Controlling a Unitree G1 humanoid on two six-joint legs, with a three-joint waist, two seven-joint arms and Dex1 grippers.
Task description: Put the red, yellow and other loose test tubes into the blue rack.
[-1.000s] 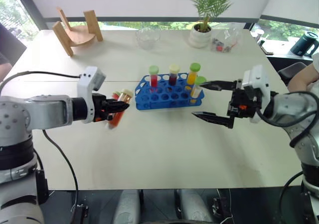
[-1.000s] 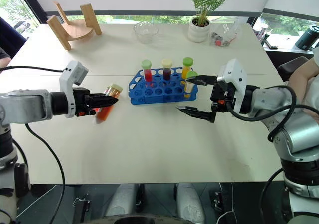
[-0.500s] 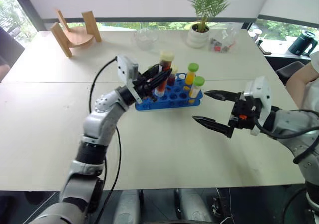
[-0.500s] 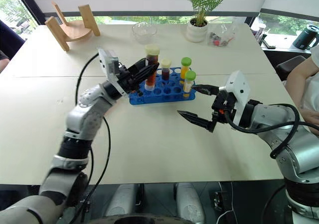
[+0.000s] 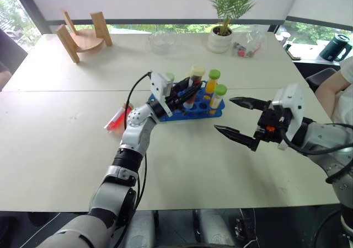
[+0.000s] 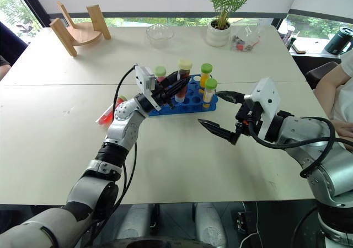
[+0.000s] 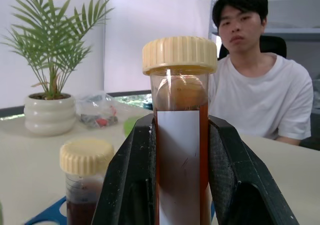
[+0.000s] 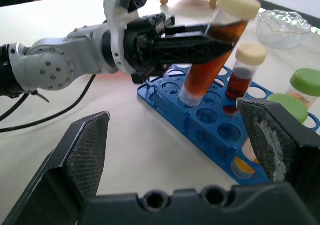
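Next, I let go of the brownish-red tube with my left gripper in the blue rack's hole [image 5: 194, 110] in front of the maroon tube.
My left gripper [image 5: 187, 92] is shut on a test tube [image 7: 179, 150] with a cream cap and dark brownish-red liquid. The tube leans over the blue rack [image 5: 194, 110], its lower end at a hole near the rack's edge [image 8: 189, 96]. The rack also holds a second cream-capped maroon tube [image 8: 242, 72], a red tube with a green cap [image 6: 160, 75] and two yellow tubes with green caps [image 5: 213, 81]. One red test tube [image 5: 117, 118] lies loose on the table left of the rack. Right of the rack, my right gripper [image 5: 224, 114] hovers open with nothing in it.
A wooden stand [image 5: 83, 30] is at the back left, with a glass bowl [image 5: 163, 40], a potted plant [image 5: 223, 36] and a plastic bag [image 5: 245, 47] along the back. A person [image 7: 252, 85] sits at the table's right side.
My left arm swung from the table's left side to the rack with the cream-capped tube and lowered it toward a hole. The loose red tube now shows. The right gripper stayed put.
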